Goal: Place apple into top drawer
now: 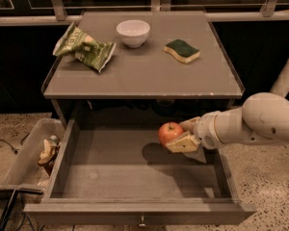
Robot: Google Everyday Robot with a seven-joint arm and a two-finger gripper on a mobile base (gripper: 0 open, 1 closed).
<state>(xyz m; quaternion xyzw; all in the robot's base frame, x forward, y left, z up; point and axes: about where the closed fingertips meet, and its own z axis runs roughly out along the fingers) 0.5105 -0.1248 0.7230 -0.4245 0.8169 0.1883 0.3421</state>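
Note:
Next, I release the red apple near the middle of the open top drawer's bottom point(154, 152).
The red apple point(169, 132) with a short stem is held in my gripper point(181, 134), which is shut on it. The white arm comes in from the right. The apple hangs over the right half of the open top drawer point(135, 170), a wide grey-brown drawer pulled out under the table, with a small knob point(142, 221) on its front panel. The apple's shadow falls on the drawer floor just below it. The drawer interior holds nothing else that shows.
On the table top point(144, 78) lie a green chip bag point(84, 47), a white bowl point(133, 32) and a green-yellow sponge point(182, 50). A clear plastic bin point(24, 160) with scraps stands left of the drawer. A speckled floor lies to the right.

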